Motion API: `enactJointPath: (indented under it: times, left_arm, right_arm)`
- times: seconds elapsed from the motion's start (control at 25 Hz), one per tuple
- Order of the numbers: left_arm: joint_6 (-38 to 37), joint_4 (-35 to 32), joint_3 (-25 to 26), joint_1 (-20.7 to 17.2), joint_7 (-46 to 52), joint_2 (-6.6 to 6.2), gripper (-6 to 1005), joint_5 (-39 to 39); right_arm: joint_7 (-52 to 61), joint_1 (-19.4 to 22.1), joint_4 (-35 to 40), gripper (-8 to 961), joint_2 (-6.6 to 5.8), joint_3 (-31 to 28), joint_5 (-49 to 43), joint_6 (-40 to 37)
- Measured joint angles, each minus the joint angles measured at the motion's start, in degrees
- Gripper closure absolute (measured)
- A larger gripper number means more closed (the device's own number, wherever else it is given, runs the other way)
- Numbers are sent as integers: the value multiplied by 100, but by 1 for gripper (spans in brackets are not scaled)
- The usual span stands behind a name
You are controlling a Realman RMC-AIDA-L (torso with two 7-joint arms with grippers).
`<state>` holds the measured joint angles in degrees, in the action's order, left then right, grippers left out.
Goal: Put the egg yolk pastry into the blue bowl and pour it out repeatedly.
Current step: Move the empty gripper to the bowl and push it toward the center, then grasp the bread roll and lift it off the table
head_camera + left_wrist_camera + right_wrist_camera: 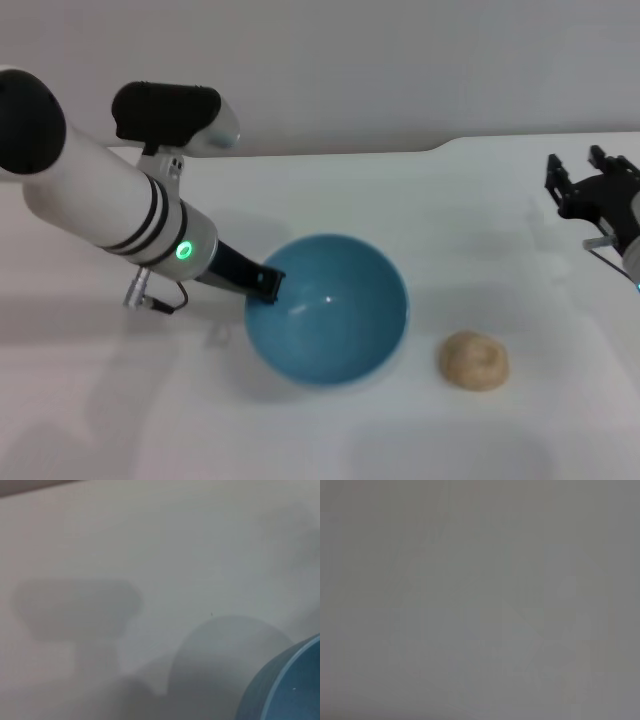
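Observation:
Next, I close my right gripper on the egg yolk pastry at the pastry's far edge (488, 345), away from the blue bowl.
The blue bowl (330, 308) is held up empty above the middle of the white table; a slice of its rim also shows in the left wrist view (287, 687). My left gripper (266, 284) reaches down from the left and is clamped on the bowl's left rim. The egg yolk pastry (474, 360), a small tan lump with a dimple, lies on the table just right of the bowl, apart from it. At the far right edge my right gripper (580, 172) hangs above the table with its fingers spread, well away from the pastry. The right wrist view shows only blank surface.
The white table (420, 200) ends at a pale wall along the back, with a step in its far edge at the right. My left arm (110, 205) crosses the left side of the table.

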<state>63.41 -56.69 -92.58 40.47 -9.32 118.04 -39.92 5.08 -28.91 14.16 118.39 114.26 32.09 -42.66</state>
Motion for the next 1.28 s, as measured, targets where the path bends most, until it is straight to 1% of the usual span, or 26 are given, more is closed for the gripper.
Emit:
enactJointPath:
  times: [0.08,0.16,0.2,0.24,0.28,0.32,0.4,0.44,0.52,0.6,0.68,0.72,0.84,0.88,0.92,0.96,1.04,1.12,1.16,1.28]
  left_arm:
    - [-12,0,156,10,11,2,989,3]
    - [-41,0,447,10,23,10,990,-9]
    - [-58,4,649,2,26,10,991,-10]
    - [-70,6,746,-5,27,6,992,-7]
    - [-70,6,746,-5,27,6,992,-7]
    - [-81,8,834,-15,27,3,992,1]
    - [-94,9,976,-35,28,-1,993,23]
    - [-112,16,1015,-42,28,-3,993,34]
    - [-179,38,1077,-54,28,-5,992,63]
    - [-292,47,1091,-81,28,-6,992,69]
    - [-443,47,1081,-116,28,-6,992,69]
    - [-504,47,1072,-128,28,-6,993,70]
    - [-659,51,1050,-168,28,0,993,67]
    - [-693,52,1047,-186,28,2,993,67]
    - [-725,53,1045,-204,28,4,994,67]
    - [-730,54,1043,-211,28,5,994,68]
    - [-742,59,1011,-253,28,14,994,61]
    - [-742,59,1002,-262,28,15,993,63]
    - [-743,60,985,-273,28,16,992,62]
    - [-767,62,912,-287,28,12,992,68]
  right_arm:
    - [75,-13,103,509,0,71,-2,144]
    - [200,-14,249,510,0,103,-51,314]
    - [333,5,465,511,-13,79,-196,564]
    - [333,5,465,511,-13,79,-196,564]
    - [438,37,665,511,-49,50,-299,795]
    - [555,83,903,512,-103,32,-380,1076]
    - [807,192,1502,513,-257,16,-528,1744]
    - [913,266,1880,513,-351,14,-607,2152]
    - [974,418,2613,514,-501,-54,-707,2975]
    - [821,584,3400,515,-578,-297,-730,3950]
    - [314,773,4281,516,-574,-805,-709,5232]
    - [9,859,4635,516,-537,-1061,-679,5816]
    - [-977,1004,5510,517,-372,-1812,-505,7362]
    - [-1225,1018,5673,518,-329,-2001,-398,7741]
    - [-1809,1023,5929,518,-282,-2377,-35,8479]
    - [-2000,1018,5989,518,-275,-2483,84,8679]
    - [-2621,939,6083,519,-286,-2930,664,9511]
    - [-3017,783,6048,520,-291,-3336,974,10305]
    - [-3115,695,6005,520,-286,-3485,1007,10647]
    - [-3213,486,5863,522,-264,-3693,912,11267]
